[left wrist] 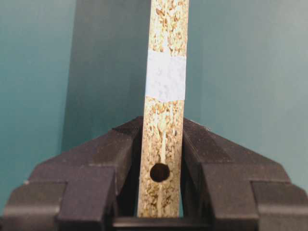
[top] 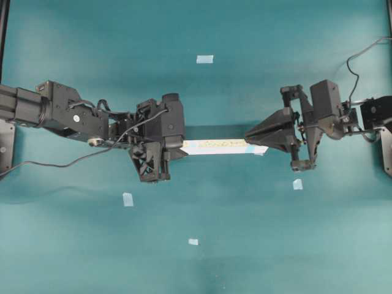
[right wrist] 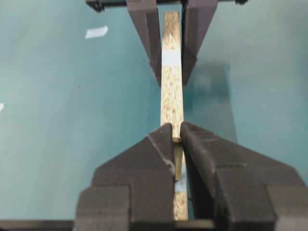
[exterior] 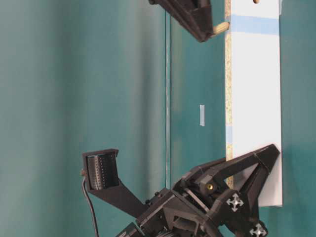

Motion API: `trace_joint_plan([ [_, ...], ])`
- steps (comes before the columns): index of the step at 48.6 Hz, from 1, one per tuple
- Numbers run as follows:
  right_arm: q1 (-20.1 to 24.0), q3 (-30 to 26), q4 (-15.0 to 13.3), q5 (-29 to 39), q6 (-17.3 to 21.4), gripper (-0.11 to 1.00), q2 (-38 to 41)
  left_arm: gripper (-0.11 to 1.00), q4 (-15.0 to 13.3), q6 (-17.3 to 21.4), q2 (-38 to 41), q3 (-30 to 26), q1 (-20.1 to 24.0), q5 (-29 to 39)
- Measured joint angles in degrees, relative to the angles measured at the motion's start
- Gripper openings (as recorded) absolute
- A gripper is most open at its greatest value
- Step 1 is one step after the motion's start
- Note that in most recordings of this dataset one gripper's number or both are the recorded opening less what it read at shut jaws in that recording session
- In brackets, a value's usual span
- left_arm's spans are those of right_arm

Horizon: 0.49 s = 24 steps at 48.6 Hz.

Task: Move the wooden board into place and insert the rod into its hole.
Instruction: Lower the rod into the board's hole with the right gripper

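Note:
My right gripper should release the rod so that it is upright in the hole at the wooden board's blue band (top: 252, 144) (right wrist: 179, 177), close to the loose end of the board.
The wooden board (top: 223, 146) hangs level between the arms, tan speckled side up. My left gripper (top: 178, 147) is shut on its left end. In the left wrist view the pads (left wrist: 129, 144) squeeze both faces and a dark hole (left wrist: 160, 172) shows between them, below a light blue patch (left wrist: 165, 75). My right gripper (top: 250, 134) is shut on the rod (right wrist: 178, 156), a small cream peg. In the table-level view the rod (exterior: 220, 27) points at the speckled side beside a blue band (exterior: 254, 23), its tip touching or almost touching.
Small pale blue tape squares lie on the green table: one at the back (top: 204, 59), one front left (top: 128, 199), one front centre (top: 193, 241), one under the right arm (top: 297, 184). Cables trail from both arms.

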Motion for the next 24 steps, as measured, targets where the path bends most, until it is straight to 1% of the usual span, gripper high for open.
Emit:
trace_joint_plan([
  [24,0.0,0.7,0.0,0.7,-0.2,0.11,0.2,0.21,0.0,0.0,0.0,0.1,0.0,0.0],
])
